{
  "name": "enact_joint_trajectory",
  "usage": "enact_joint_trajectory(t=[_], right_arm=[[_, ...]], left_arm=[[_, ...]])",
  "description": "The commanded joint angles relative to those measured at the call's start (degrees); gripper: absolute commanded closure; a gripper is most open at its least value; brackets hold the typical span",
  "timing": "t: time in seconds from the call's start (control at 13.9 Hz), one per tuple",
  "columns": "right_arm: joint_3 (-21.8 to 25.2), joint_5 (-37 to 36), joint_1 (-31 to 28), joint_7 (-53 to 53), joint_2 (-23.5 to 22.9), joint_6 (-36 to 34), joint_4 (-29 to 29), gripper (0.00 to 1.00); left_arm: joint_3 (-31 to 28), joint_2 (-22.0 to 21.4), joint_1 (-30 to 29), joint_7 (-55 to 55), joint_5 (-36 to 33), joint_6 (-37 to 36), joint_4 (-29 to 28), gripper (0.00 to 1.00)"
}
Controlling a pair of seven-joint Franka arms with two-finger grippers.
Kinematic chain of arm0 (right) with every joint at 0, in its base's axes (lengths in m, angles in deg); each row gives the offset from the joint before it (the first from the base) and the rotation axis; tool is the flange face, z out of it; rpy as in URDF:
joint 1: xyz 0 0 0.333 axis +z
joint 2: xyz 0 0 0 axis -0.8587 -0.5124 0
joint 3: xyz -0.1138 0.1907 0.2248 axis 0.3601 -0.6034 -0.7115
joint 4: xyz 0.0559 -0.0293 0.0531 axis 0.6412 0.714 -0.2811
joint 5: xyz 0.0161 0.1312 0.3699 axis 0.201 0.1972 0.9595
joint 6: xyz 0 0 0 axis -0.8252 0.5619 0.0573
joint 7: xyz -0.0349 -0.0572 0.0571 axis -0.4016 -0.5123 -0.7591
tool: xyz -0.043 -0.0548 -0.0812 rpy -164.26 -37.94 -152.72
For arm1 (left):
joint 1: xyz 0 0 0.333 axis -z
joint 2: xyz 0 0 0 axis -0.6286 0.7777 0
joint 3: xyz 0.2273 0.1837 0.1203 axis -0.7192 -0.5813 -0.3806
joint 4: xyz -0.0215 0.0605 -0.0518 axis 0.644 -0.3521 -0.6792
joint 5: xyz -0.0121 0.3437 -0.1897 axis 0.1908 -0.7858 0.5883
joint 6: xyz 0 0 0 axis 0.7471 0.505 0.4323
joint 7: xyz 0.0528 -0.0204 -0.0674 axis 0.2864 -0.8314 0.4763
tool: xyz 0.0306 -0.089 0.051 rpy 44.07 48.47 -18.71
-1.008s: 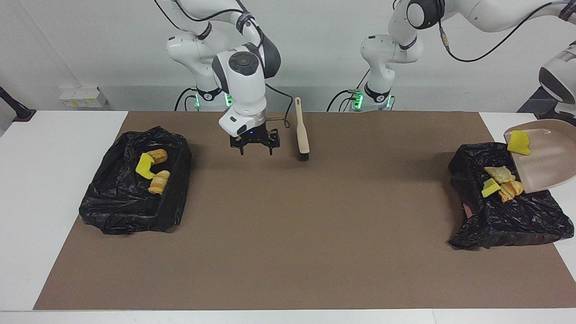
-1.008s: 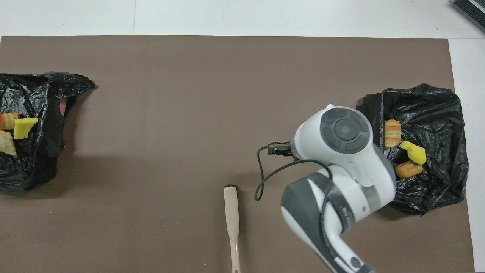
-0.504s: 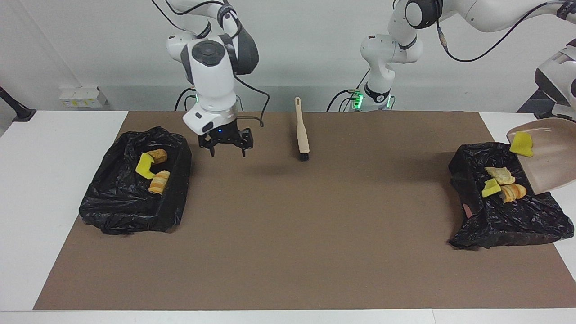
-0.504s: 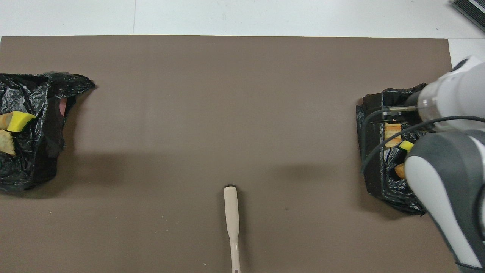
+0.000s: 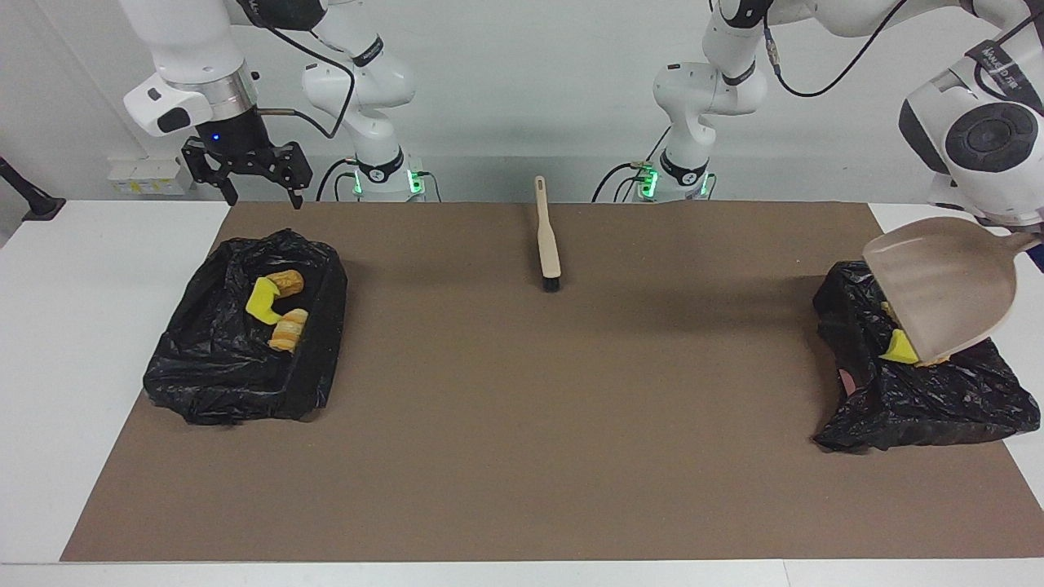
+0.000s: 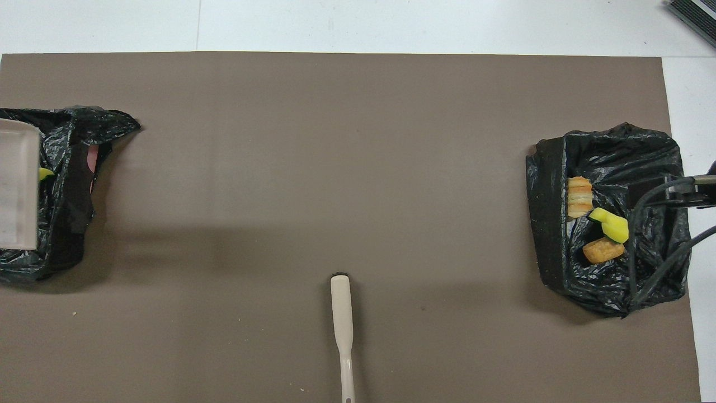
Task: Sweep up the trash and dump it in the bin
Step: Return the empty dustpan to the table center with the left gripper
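Next, my left gripper releases the beige dustpan, now tipped steeply over the black bag-lined bin, on the brown mat (image 6: 337, 170) just past the bristles of the beige brush.
My left gripper (image 5: 1034, 246) is shut on the handle of the beige dustpan (image 5: 942, 285), at the frame's edge. The dustpan is tipped steeply, lip down, in the black bag-lined bin (image 5: 922, 399) at the left arm's end; it also shows in the overhead view (image 6: 17, 190). A yellow sponge scrap (image 5: 901, 349) lies at its lip, and the other trash there is hidden. My right gripper (image 5: 245, 167) is open and empty, raised high over the other bin (image 5: 220, 367). That bin holds a yellow sponge scrap (image 5: 261, 300) and two bread-like chunks (image 5: 288, 329).
A beige brush (image 5: 548, 240) lies on the brown mat (image 5: 522, 424) between the two arm bases, bristles pointing away from the robots; it also shows in the overhead view (image 6: 342, 324). White table shows around the mat.
My right gripper rose from over the mat beside the brush and swung to over the bin at its end. The dustpan tipped steeper and its yellow scrap slid into the bin.
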State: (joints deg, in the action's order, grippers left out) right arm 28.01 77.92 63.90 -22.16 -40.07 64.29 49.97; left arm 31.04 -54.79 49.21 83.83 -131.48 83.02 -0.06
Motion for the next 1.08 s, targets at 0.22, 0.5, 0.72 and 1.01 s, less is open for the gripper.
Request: enact_joint_trajectory(t=[0.22,0.5,0.72,1.01], right_arm=[[-0.2,2.4,-0.8,-1.4,0.8,-0.6,1.1,0.00],[-0.3,2.5,-0.8,-1.4,0.8,-0.4,1.1,0.00],[-0.3,2.7,-0.8,-1.4,0.8,-0.5,1.1,0.00],[-0.2,3.7,-0.9,-1.3,0.9,-0.8,1.3,0.00]], left_arm=[[7.1,-4.7,0.3,-31.3,19.9,-1.1,-9.7,1.00],[17.5,-2.7,0.5,-60.0,29.9,-0.1,-11.6,1.00],[25.8,0.3,0.5,-81.1,33.9,4.5,-11.1,1.00],[34.5,5.0,0.6,-100.0,37.5,10.8,-10.4,1.00]])
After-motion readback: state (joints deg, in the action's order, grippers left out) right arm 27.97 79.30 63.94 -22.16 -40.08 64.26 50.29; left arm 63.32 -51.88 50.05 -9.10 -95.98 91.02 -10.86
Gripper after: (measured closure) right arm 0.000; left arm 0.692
